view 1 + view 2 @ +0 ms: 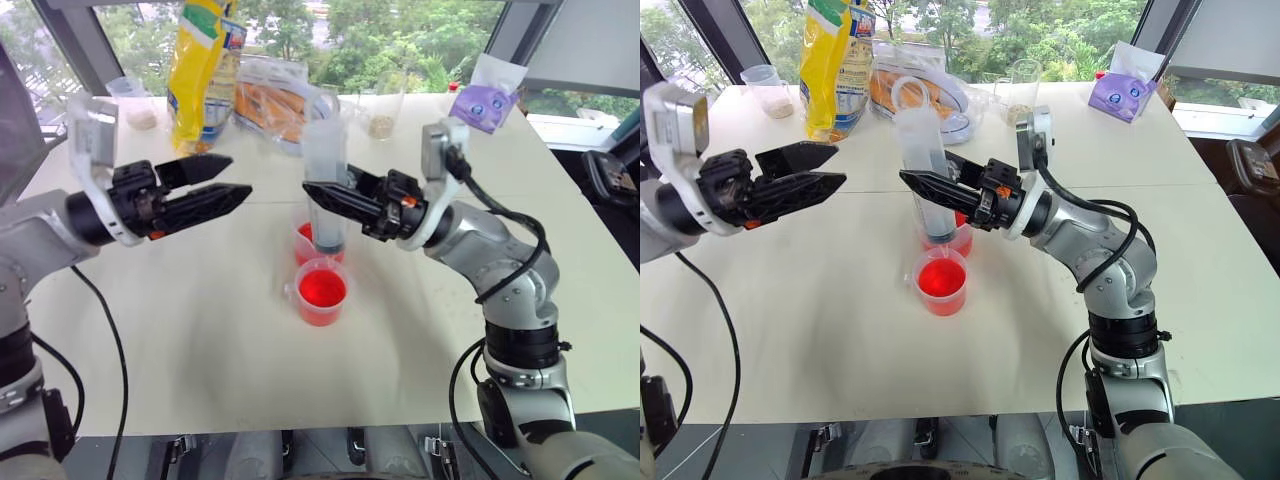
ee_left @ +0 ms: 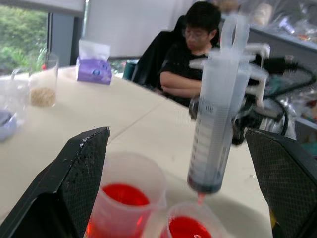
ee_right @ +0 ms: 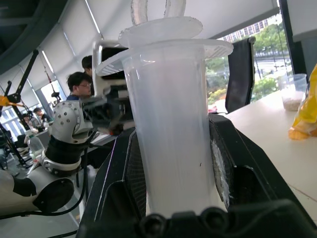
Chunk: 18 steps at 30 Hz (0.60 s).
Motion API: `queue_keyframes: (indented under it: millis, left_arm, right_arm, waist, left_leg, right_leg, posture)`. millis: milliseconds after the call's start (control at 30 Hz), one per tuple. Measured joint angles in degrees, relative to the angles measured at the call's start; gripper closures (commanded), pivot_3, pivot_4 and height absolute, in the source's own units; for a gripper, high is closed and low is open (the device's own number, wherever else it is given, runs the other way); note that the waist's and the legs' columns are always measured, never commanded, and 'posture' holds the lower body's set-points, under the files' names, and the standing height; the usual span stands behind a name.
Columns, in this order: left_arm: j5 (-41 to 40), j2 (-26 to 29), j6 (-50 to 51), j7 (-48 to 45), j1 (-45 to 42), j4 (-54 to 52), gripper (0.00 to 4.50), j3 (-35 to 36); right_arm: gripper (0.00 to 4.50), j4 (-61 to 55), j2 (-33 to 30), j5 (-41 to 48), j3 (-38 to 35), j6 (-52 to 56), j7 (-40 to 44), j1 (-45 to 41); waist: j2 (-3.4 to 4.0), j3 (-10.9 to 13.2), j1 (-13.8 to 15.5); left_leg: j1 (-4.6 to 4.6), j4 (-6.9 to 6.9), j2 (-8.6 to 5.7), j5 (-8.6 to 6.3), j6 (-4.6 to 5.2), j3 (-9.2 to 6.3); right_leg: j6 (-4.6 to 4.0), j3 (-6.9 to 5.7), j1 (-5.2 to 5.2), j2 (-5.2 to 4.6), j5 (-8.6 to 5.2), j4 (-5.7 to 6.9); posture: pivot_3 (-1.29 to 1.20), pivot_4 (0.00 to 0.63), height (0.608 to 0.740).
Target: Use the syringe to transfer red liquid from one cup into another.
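Note:
The syringe, now upright over the two cups, will be set down by my right gripper on the bare table point(image 1: 427, 250) beside the taller spouted cup, over on that same right gripper's side.
The syringe point(image 1: 325, 170) stands upright over the two cups, and my right gripper point(image 1: 318, 195) is shut on its barrel from the right. Its plunger sits pushed fully down, and the red-orange tip point(image 2: 200, 198) hangs just above the shorter cup point(image 1: 322, 292). Red liquid point(image 1: 322, 288) fills much of that cup. The taller spouted cup point(image 1: 308, 240) stands right behind it, touching it, also with red liquid point(image 2: 125, 194) inside. My left gripper point(image 1: 238, 176) is open and level, a short way left of the syringe, holding nothing.
Along the far side of the table point(image 1: 200, 340) stand a yellow bag point(image 1: 200, 70), a clear bag with a pair of orange-lined slippers point(image 1: 272, 100), two clear cups with beige grains point(image 1: 140, 108) point(image 1: 382, 112) and a purple tissue pack point(image 1: 485, 104). A person point(image 2: 193, 54) sits beyond the table.

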Motion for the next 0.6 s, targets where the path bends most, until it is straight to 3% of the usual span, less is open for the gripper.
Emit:
queue_keyframes:
  millis: [167,300,433,600]
  left_arm:
    - [3.1,0.55,-2.49,-1.78,4.98,-4.19,0.02,-0.35]
    - [4.64,0.47,-4.14,-2.03,7.87,-6.46,0.02,-1.06]
    - [4.6,-1.02,-5.35,-1.39,11.74,-9.03,0.02,-1.17]
    - [4.72,-1.85,-6.52,-0.42,13.18,-10.7,0.02,-1.35]
  right_arm:
    - [3.11,5.71,-4.88,5.64,-7.09,7.16,-6.46,-8.8]
    - [3.11,13.29,-11.12,5.2,-9.02,14.59,-11.89,-10.96]
    - [3.11,25.52,-18.21,-0.45,-7.69,27.68,-19.4,-12.84]
    - [3.11,34.72,-18.89,-7.2,-4.83,36.64,-23.19,-12.95]
  waist:
    - [0.0,0.0,0.1]
    - [0.0,0.0,-0.05]
    - [0.0,0.0,-0.05]
    - [0.01,0.0,-0.32]
  left_leg:
    - [0.0,0.0,-0.01,0.0,0.0,0.04]
    - [-0.01,-0.02,-0.01,-0.03,0.04,0.11]
    - [-0.08,-0.03,0.0,-0.04,0.07,0.11]
    - [-0.11,-0.08,0.02,-0.05,0.08,0.13]
  right_leg:
    - [-0.24,-0.01,0.01,-0.08,-0.11,-0.06]
    - [-0.27,0.02,0.0,-0.2,-0.12,-0.11]
    - [-0.31,0.08,-0.06,-0.27,-0.14,-0.15]
    - [-0.31,0.09,-0.13,-0.19,-0.13,-0.15]
  posture:
    - [0.0,0.15,0.74]
    - [0.0,0.15,0.74]
    - [0.0,0.15,0.74]
    - [0.0,0.15,0.74]
